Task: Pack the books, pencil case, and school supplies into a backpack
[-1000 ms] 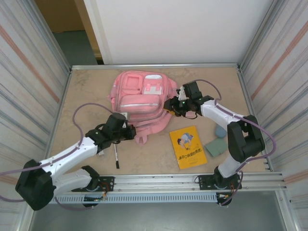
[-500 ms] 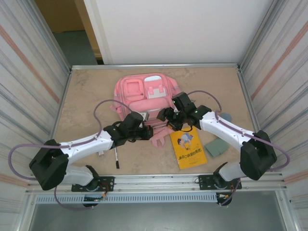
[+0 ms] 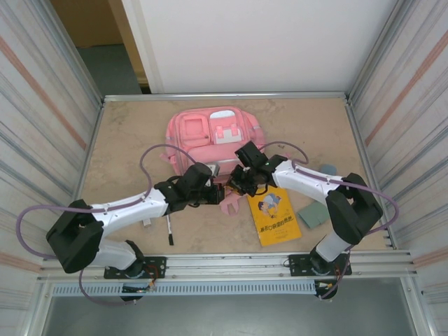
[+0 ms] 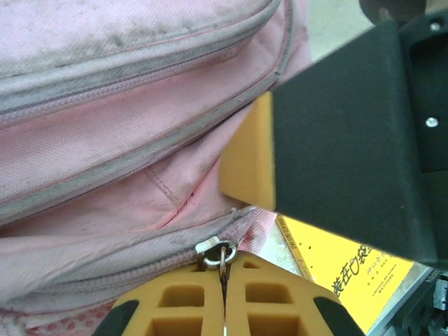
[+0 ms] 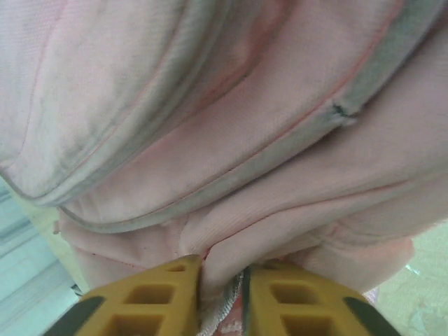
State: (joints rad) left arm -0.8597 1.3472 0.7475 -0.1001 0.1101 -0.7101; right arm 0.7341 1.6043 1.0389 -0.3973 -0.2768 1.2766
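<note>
The robot's right gripper pinches a bunched fold of backpack fabric beside the zip, so it should open and take the zip's grey edge [image 5: 228, 299] to hold it taut.
The pink backpack [image 3: 208, 134] lies at the middle back of the table. My left gripper [image 3: 215, 192] is at its near edge. In the left wrist view this gripper [image 4: 225, 271] is shut on the metal zipper pull [image 4: 221, 253] of a backpack zip. My right gripper [image 3: 235, 183] faces it from the right, and in its wrist view the right gripper [image 5: 222, 283] pinches a fold of pink backpack fabric [image 5: 231, 259]. The yellow book [image 3: 273, 214] lies flat just right of both grippers. A white pen with a black tip [image 3: 169, 229] lies partly under the left forearm. A bit of the blue-grey pencil case [image 3: 327, 170] shows behind the right arm.
A grey-green flat piece [image 3: 313, 213] lies right of the book. A small whitish bar [image 3: 146, 223] sits by the left arm. Corrugated walls close in the table's left and right sides. The right gripper's yellow pad [image 4: 246, 162] is close beside the left gripper.
Both grippers moved in to the backpack's near edge and now meet there. The right gripper came down from the bag's right side and closed on fabric.
</note>
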